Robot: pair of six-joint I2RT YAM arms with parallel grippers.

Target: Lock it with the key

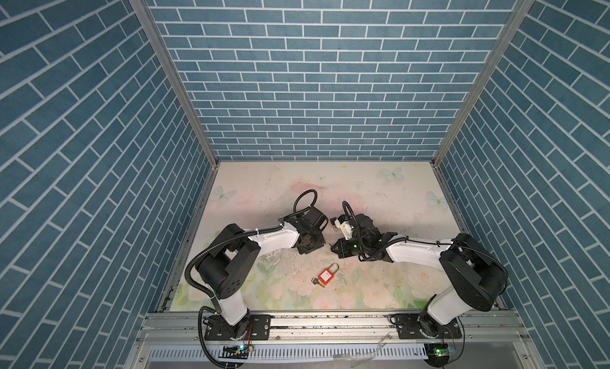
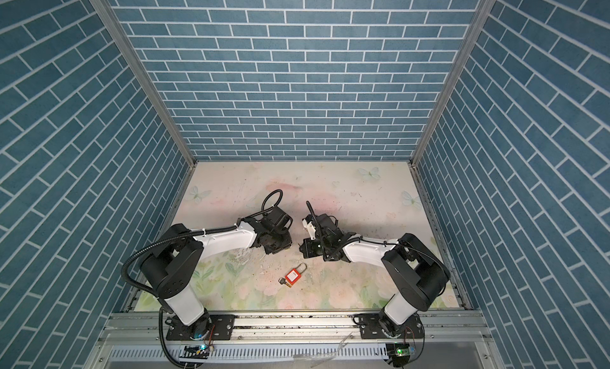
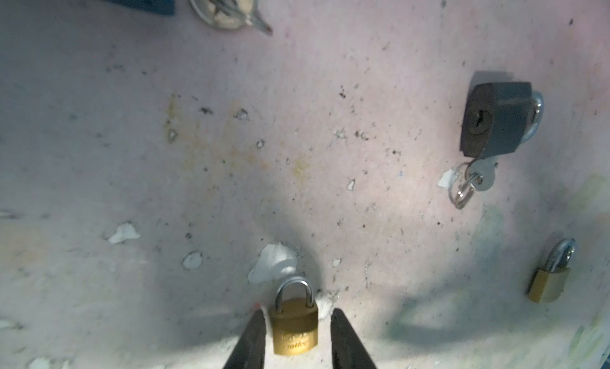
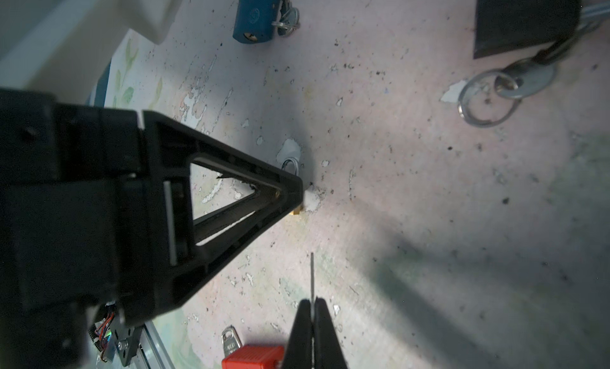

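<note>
Next, my right gripper sets the key down on the pale scuff point(image 1: 321, 244) point(image 4: 313, 198) beside the small brass padlock.
A small brass padlock point(image 3: 294, 327) lies on the table between the fingers of my left gripper point(image 3: 297, 313). The jaws are open, with a gap on each side of the lock body. Both legs of its silver shackle point(image 3: 294, 289) sit in the body. My right gripper point(image 4: 312, 301) is shut on the key point(image 4: 312, 275), whose thin blade sticks out edge-on past the fingertips. The key points toward the left gripper point(image 4: 290, 189), a short way off. In both top views the two wrists point(image 1: 308, 242) point(image 2: 312, 247) hide the brass padlock and the key.
A red padlock point(image 1: 326, 275) with a key in it lies in front of both grippers. A grey padlock point(image 3: 495, 120) with key and ring, a second brass padlock point(image 3: 549, 278) and a blue padlock point(image 4: 255, 17) lie nearby. The tabletop point(image 1: 363, 192) is scuffed.
</note>
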